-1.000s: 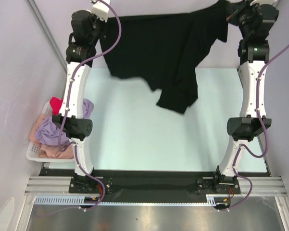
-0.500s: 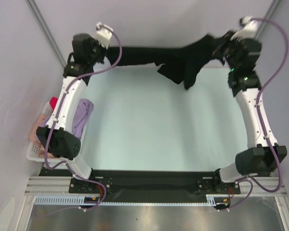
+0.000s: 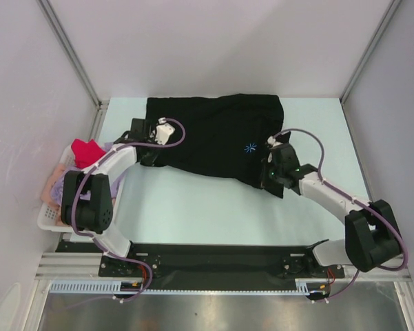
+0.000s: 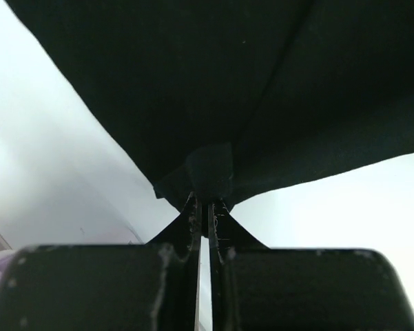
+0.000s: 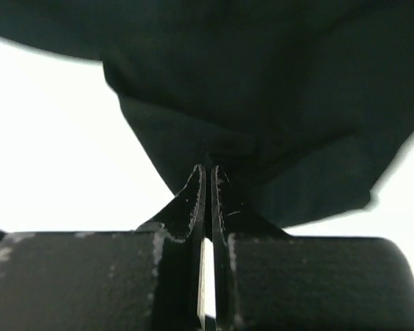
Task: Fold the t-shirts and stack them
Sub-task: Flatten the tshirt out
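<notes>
Next, I release the black t-shirt's corner from my left gripper on the bare table (image 3: pixel 156 186) just below its near edge, toward the basket.
The large black t-shirt (image 3: pixel 213 134) lies spread on the pale table (image 3: pixel 213 217), its tiny blue chest mark (image 3: pixel 249 147) facing up. My left gripper (image 3: pixel 150 156) is low at the shirt's near left corner, shut on a pinch of black cloth (image 4: pixel 208 176). Low at the near right corner, my right gripper (image 3: pixel 271 181) is likewise shut on a fold of the same cloth (image 5: pixel 213 155). In both wrist views the fabric fans out away from the fingertips. A red t-shirt (image 3: pixel 88 150), a lavender one (image 3: pixel 118 181) and a pale pink one (image 3: pixel 54 187) sit bunched together at the left.
A white lattice basket (image 3: pixel 48 219) holding the bunched shirts stands on the table, at its left end, beside the left arm's elbow (image 3: pixel 89 203). Grey walls close in the back and both sides. The arm bases sit on a black rail (image 3: pixel 213 262) at the near edge.
Both arms have swung down and toward the near side from high at the back. The black shirt, which hung bunched between them, now lies flat on the table.
</notes>
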You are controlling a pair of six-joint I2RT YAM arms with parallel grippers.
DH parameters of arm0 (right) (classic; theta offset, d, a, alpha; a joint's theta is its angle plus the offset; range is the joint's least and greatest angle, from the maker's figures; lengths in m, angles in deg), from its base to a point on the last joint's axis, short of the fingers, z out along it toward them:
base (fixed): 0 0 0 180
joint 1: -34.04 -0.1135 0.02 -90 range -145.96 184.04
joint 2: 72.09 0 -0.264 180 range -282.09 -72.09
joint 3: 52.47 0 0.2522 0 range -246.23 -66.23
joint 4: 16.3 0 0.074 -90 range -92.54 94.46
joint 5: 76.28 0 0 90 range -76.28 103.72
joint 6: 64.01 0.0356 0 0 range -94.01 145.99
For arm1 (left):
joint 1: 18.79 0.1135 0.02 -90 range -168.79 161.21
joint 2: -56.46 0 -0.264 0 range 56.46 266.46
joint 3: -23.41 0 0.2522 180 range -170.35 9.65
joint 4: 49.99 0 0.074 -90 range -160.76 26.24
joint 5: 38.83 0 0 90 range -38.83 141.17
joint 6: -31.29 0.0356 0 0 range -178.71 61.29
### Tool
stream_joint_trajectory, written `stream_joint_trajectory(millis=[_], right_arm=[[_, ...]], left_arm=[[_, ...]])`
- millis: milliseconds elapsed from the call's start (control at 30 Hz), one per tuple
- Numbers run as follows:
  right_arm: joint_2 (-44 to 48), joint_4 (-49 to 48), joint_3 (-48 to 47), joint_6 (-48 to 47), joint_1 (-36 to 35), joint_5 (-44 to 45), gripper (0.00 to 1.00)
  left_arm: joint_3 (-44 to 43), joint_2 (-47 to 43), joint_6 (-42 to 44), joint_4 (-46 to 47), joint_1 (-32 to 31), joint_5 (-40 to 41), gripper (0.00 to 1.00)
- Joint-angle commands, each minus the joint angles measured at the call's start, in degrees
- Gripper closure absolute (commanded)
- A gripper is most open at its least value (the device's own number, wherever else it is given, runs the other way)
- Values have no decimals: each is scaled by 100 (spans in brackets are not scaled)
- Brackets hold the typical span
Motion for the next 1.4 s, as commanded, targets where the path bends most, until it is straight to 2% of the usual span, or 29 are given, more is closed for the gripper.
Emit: stream_joint_trajectory(millis=[0, 33, 100, 133, 200, 233, 300, 333, 467, 500, 600, 733, 800, 933, 967, 1000, 1033, 1067, 1167, 1300, 1367], right_arm=[[-303, 332, -32, 445, -405, -418, 100], [-392, 412, -102, 402, -624, -645, 98], [-568, 736, -321, 88, -871, -848, 87], [-665, 869, -609, -98, -1081, -1180, 69], [-701, 1333, -953, -511, -1206, -1368, 44], [-623, 1449, -1199, -713, -1154, -1133, 23], [-517, 1520, -1315, -759, -822, -816, 15], [-438, 1468, -1342, -637, -298, -815, 15], [-490, 986, -1315, -215, 978, -255, 18], [-534, 880, -1324, -153, 1130, 270, 19], [-885, 293, -1368, -21, 1710, 748, 23], [-1622, -289, -1543, 120, 2352, 549, 26], [-2174, -369, -1780, 181, 2633, 119, 30], [-2879, -474, -2018, 164, 2661, -198, 36], [-2942, -553, -2019, 199, 2661, -278, 39], [-2977, -650, -1932, 260, 2661, -444, 52], [-3012, -755, -1870, 295, 2670, -558, 60], [-3013, -965, -1808, 331, 2678, -734, 75], [-2881, -1125, -1545, 550, 2784, -797, 100], [-2179, -1099, -790, 989, 3371, -569, 100], [-1529, -1055, -148, 1148, 3846, -560, 100]], left_arm=[[94, -406, 15, 507, 144, 92, 100], [112, -406, 15, 525, 144, 92, 100], [165, -432, 15, 551, 144, 92, 100], [165, -415, 6, 551, 144, 75, 100], [139, -406, 6, 516, 144, 48, 100], [139, -406, 15, 490, 144, 22, 100], [147, -406, 23, 472, 144, -40, 100], [147, -397, 24, 446, 152, -101, 100], [174, -423, 23, 332, 144, -207, 100], [200, -450, 24, 323, 144, -233, 100], [262, -485, 6, 314, 144, -277, 100], [314, -573, -64, 287, 144, -330, 100], [367, -590, -108, 296, 152, -400, 100], [481, -634, -161, 349, 144, -392, 100], [525, -652, -152, 366, 144, -374, 100], [534, -661, -170, 366, 144, -383, 100], [543, -670, -152, 366, 144, -383, 100], [560, -687, -152, 349, 144, -365, 100], [631, -748, -47, 279, 144, -374, 100], [815, -889, 234, 95, 144, -601, 100], [929, -898, 340, -28, 135, -909, 100]])
